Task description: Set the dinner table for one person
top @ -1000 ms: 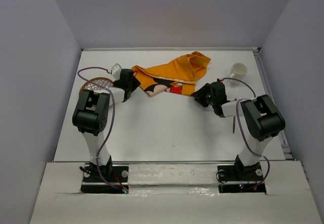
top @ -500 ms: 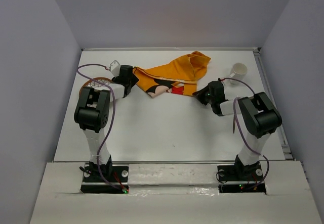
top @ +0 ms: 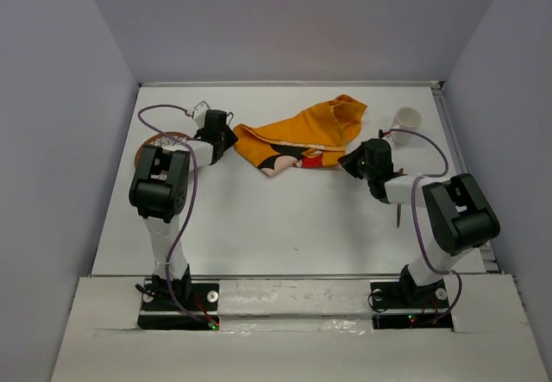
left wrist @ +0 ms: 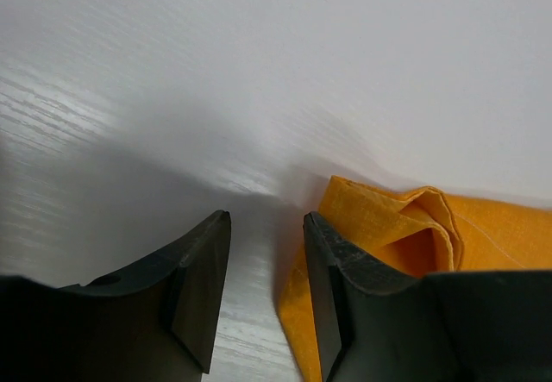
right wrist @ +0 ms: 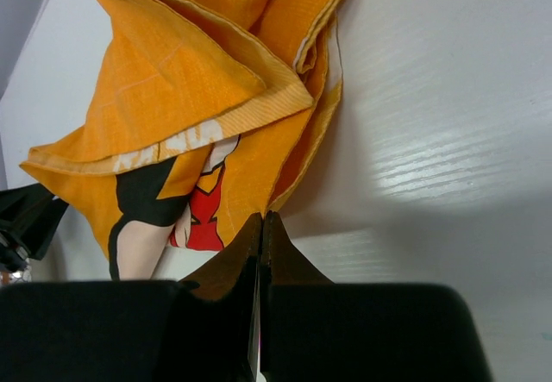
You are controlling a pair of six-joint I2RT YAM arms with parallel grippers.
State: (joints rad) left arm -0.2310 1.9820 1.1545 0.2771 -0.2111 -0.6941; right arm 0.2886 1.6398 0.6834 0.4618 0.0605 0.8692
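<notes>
The placemat's edge sits only shallowly in the left gripper's open fingers, so the robot's left gripper needs to move over and pinch the placemat's corner (left wrist: 341,196) before spreading the placemat.
The white dinner table (top: 285,218) bears a crumpled orange cartoon-mouse placemat (top: 297,134) at the far middle. My left gripper (top: 230,138) is open at the placemat's left corner. In the left wrist view (left wrist: 266,222) the orange edge (left wrist: 388,227) lies against the right finger and just into the gap. My right gripper (top: 348,159) is at the placemat's right corner. In the right wrist view (right wrist: 261,216) its jaws are shut on the tip of the cloth (right wrist: 190,89).
A white cup (top: 406,121) stands at the far right, close behind the right arm. A round patterned plate with a brown rim (top: 155,147) lies at the left under the left arm's cable. A thin brown stick (top: 398,216) lies by the right arm.
The placemat has slid slightly to the right with my right gripper. My left gripper has moved a little farther back and now stands open at the cloth's left edge.
</notes>
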